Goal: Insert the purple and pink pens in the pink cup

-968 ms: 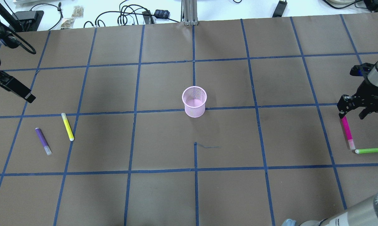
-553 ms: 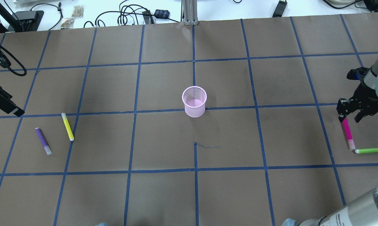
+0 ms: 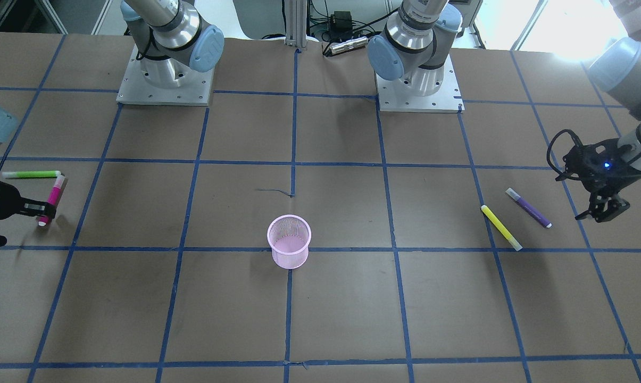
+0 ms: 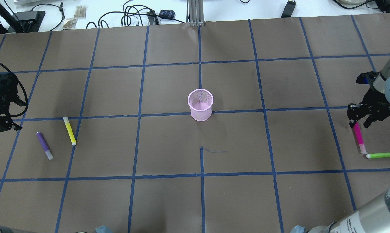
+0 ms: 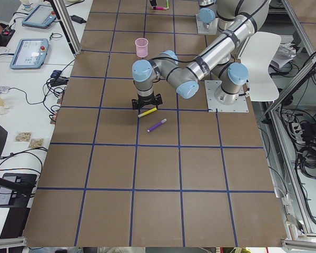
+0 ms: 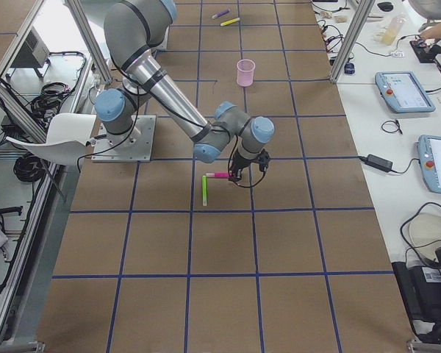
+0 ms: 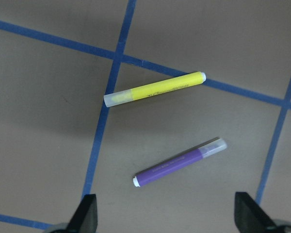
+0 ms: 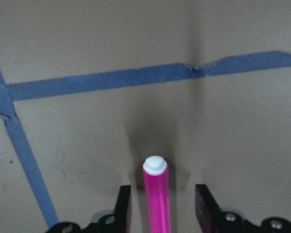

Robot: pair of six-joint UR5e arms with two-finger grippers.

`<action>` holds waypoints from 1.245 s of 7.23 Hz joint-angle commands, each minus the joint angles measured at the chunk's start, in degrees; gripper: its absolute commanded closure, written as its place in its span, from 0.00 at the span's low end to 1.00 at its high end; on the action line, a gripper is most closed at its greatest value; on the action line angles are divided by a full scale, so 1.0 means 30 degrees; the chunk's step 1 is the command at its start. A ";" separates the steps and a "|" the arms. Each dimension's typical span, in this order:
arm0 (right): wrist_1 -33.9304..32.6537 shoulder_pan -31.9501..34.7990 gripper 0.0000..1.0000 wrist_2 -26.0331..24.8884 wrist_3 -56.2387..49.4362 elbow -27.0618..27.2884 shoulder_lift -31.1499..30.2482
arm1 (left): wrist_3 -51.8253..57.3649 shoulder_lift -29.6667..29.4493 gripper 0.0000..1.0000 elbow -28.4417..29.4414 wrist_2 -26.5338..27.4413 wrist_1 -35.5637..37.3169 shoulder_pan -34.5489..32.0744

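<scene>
The white end (image 3: 547, 224) (image 7: 139, 179) of the purple pen, opposite the pen's clear cap, is the part my left gripper needs to close on.
The pink mesh cup (image 4: 200, 104) stands upright at the table's middle, also in the front-facing view (image 3: 289, 240). The purple pen (image 4: 44, 145) lies at the left beside a yellow pen (image 4: 69, 130). My left gripper (image 4: 2, 124) hovers open and empty just left of them; its wrist view shows the purple pen (image 7: 179, 162) ahead of the open fingers (image 7: 87, 213). The pink pen (image 4: 358, 137) lies at the right. My right gripper (image 4: 360, 123) is open and low, its fingers (image 8: 123, 204) on either side of the pink pen's (image 8: 155, 194) far end.
A green pen (image 4: 384, 155) lies crosswise at the pink pen's near end. The yellow pen (image 7: 155, 89) lies across a blue tape line. Cables and boxes sit beyond the table's far edge (image 4: 133, 16). Both arm bases (image 3: 166, 74) stand at the robot's side.
My left gripper has moved nearer, from the table's far-left edge to just left of the purple pen. My right gripper has come down over the pink pen's far end.
</scene>
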 commanded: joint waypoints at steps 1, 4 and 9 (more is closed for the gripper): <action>0.0064 -0.0007 0.57 -0.0002 0.0004 -0.0084 0.0132 | 0.5605 -0.1613 0.00 -0.0309 -0.0440 0.2383 0.0019; 0.0384 0.0022 1.00 -0.0001 0.0033 -0.0666 0.0278 | 1.0158 -0.3110 0.00 -0.1531 -0.0470 0.5421 0.0019; 0.1699 0.4426 1.00 0.2513 0.0501 -0.2428 -0.4388 | 1.1516 -0.3640 0.04 -0.2946 -0.0880 0.7168 0.1074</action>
